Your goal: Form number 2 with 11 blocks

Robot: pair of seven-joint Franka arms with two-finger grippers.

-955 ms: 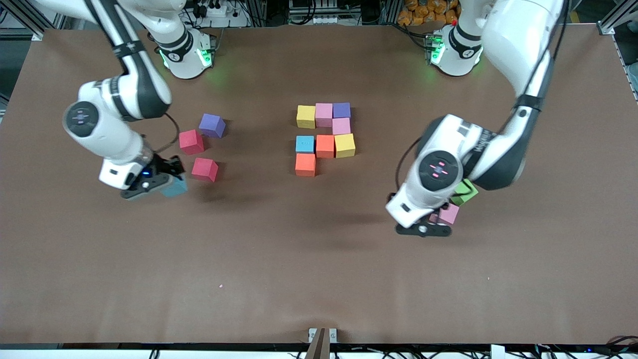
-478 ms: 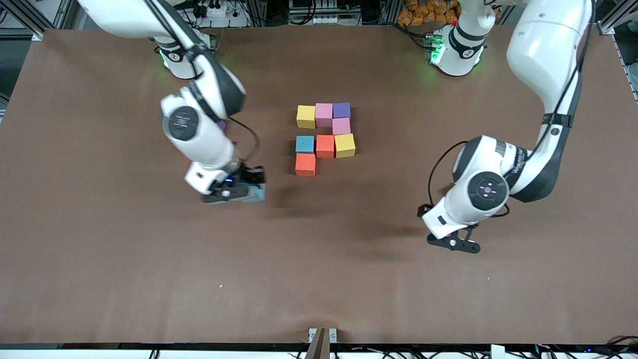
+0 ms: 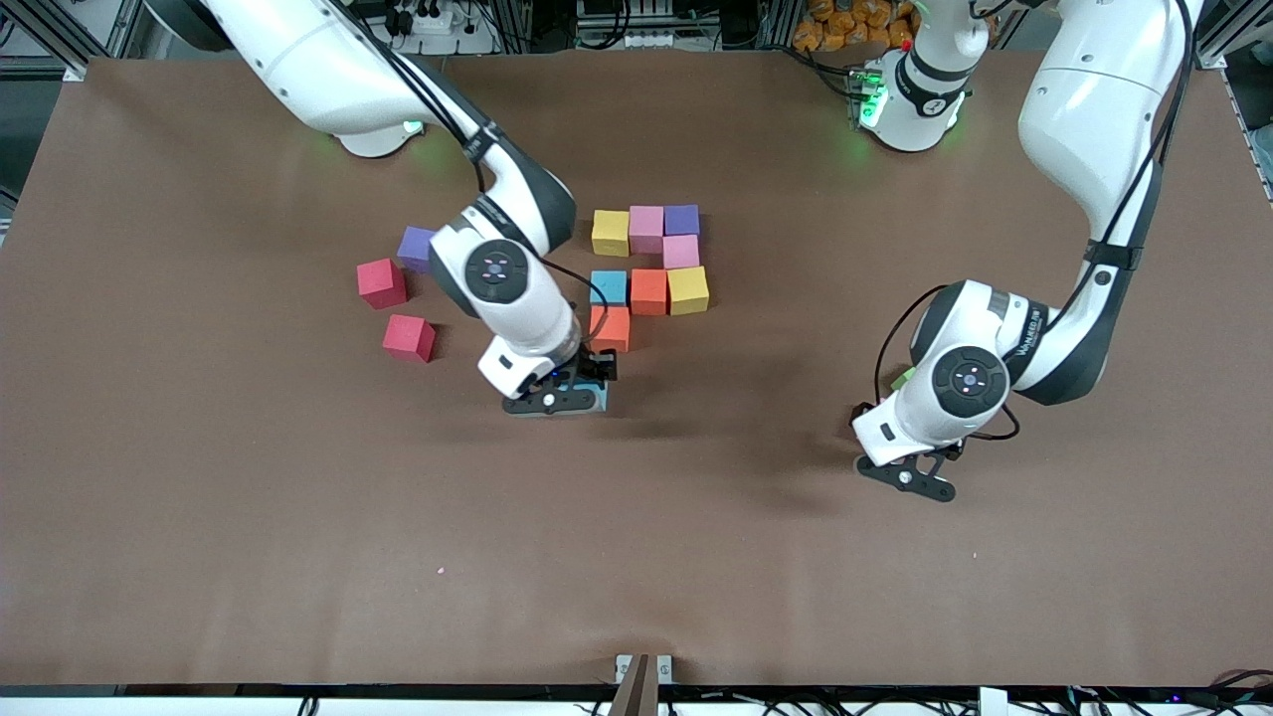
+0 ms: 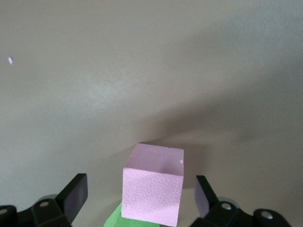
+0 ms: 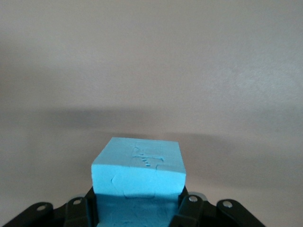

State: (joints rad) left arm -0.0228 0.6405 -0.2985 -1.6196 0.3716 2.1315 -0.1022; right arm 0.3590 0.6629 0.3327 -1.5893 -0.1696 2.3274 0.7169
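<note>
The blue block in my right gripper, now low over the table, will be set free against the far side of the nearest orange block [image 3: 612, 365], where I let go of it.
Eight of the blocks lie touching in the middle as part of the number 2: yellow [image 3: 610, 232], pink [image 3: 646, 228], purple [image 3: 681, 219], pink [image 3: 680, 251], blue [image 3: 608, 287], orange [image 3: 648, 291], yellow [image 3: 688, 289], orange [image 3: 610, 328]. My right gripper [image 3: 557, 400] [image 5: 137, 208] is shut on a blue block [image 3: 600, 396] [image 5: 137, 165], low over the table beside the nearest orange block. My left gripper [image 3: 905, 479] [image 4: 140, 196] is open around a pink block [image 4: 154, 184] that leans on the green cube [image 4: 120, 220]. My left arm hides that pink block in the front view.
A purple block [image 3: 418, 247] and two red blocks [image 3: 382, 282] [image 3: 409, 337] lie loose toward the right arm's end. A sliver of the green cube [image 3: 903, 379] shows beside my left arm. The brown table [image 3: 636, 557] is bare nearer the camera.
My right arm has carried the blue block from the right arm's end to the near end of the laid blocks. My left arm has shifted and now covers the pink block and most of the green cube.
</note>
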